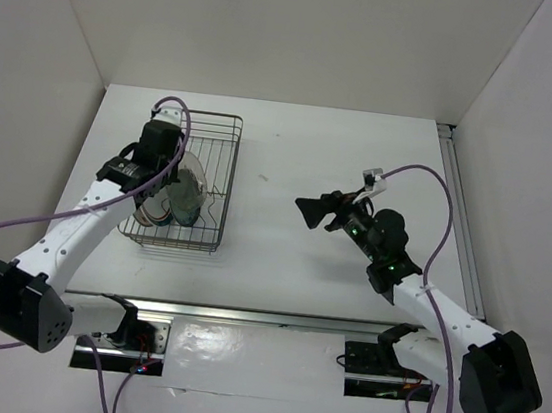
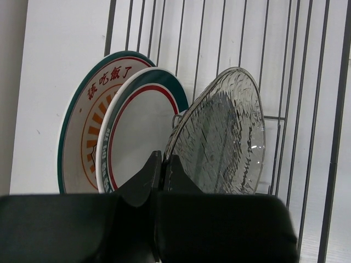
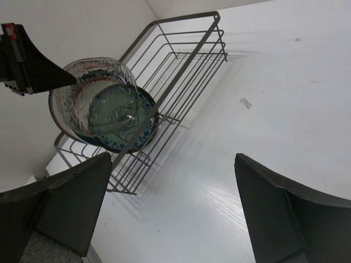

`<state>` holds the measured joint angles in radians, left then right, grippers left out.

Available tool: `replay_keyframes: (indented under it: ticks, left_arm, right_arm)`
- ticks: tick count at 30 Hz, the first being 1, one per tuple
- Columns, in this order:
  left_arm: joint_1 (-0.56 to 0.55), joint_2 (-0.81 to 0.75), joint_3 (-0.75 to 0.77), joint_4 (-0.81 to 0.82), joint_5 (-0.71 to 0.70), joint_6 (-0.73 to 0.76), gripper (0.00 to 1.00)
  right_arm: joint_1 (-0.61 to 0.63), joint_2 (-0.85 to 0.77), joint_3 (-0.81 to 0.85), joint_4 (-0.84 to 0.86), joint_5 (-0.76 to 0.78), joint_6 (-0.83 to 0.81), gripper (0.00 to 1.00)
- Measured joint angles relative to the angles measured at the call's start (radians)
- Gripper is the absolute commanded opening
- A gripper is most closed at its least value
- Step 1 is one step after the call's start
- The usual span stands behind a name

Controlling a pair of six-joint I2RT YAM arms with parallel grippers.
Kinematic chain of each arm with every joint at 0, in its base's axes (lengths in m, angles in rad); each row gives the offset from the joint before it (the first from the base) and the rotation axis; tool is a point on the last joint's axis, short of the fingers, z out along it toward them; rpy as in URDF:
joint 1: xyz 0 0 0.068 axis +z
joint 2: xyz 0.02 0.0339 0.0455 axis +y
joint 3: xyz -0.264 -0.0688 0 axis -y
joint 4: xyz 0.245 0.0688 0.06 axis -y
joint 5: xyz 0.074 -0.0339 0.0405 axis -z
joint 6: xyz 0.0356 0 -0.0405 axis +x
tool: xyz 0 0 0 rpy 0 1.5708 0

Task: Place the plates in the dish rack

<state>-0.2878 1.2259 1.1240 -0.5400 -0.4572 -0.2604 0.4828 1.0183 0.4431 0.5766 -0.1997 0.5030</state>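
I need to release the grey plate from my left gripper so it is upright between the teal-blue plate and the rack's inner side wires [image 1: 210, 201] [image 2: 260, 158].
The dish rack [image 1: 210, 173] stands at the table's left. My left gripper [image 1: 162, 174] is shut on the rim of the translucent pale grey plate [image 2: 225, 137] and holds it on edge inside the rack. In the left wrist view, the orange sunburst plate [image 2: 79, 134] and the dark-rimmed white plate [image 2: 140, 131] stand upright to the grey plate's left. In the right wrist view, the teal-blue plate [image 3: 137, 134] shows behind the grey plate [image 3: 96, 98]. My right gripper [image 1: 318, 212] is open and empty over the table's middle.
The rack's far half [image 3: 181, 55] holds no plates. A metal rail [image 1: 460, 224] runs along the table's right edge. White walls close in the left, back and right sides.
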Motion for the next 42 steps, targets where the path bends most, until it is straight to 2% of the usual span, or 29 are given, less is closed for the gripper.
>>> replay_keyframes:
  ticks: [23,24,26,27,31,38,39,42]
  left_arm:
    - [0.0,0.065,0.03,-0.011,0.047,-0.001,0.01]
    - [0.0,0.065,0.031,-0.011,0.047,-0.001,0.08]
    - [0.0,0.066,0.032,-0.011,0.05,-0.001,0.15]
    - [0.0,0.067,0.034,-0.012,0.054,-0.001,0.25]
    - [0.0,0.077,0.041,-0.013,0.072,-0.003,0.41]
    - [0.0,0.081,0.047,-0.011,0.106,-0.002,0.62]
    - [0.0,0.079,0.047,-0.01,0.113,-0.002,0.67]
    - [0.0,0.065,0.047,-0.005,0.14,-0.003,0.69]
  right_arm:
    - [-0.107,-0.011,-0.044,0.011,-0.113,0.037,1.0]
    - [-0.108,-0.011,-0.044,0.011,-0.114,0.038,1.0]
    - [-0.108,-0.011,-0.046,0.012,-0.116,0.039,1.0]
    - [-0.108,-0.011,-0.047,0.013,-0.117,0.039,1.0]
    - [-0.113,-0.011,-0.055,0.014,-0.123,0.039,1.0]
    - [-0.117,-0.011,-0.058,0.014,-0.127,0.039,1.0]
    - [-0.117,-0.011,-0.058,0.014,-0.127,0.039,1.0]
    - [-0.117,-0.011,-0.058,0.014,-0.128,0.039,1.0]
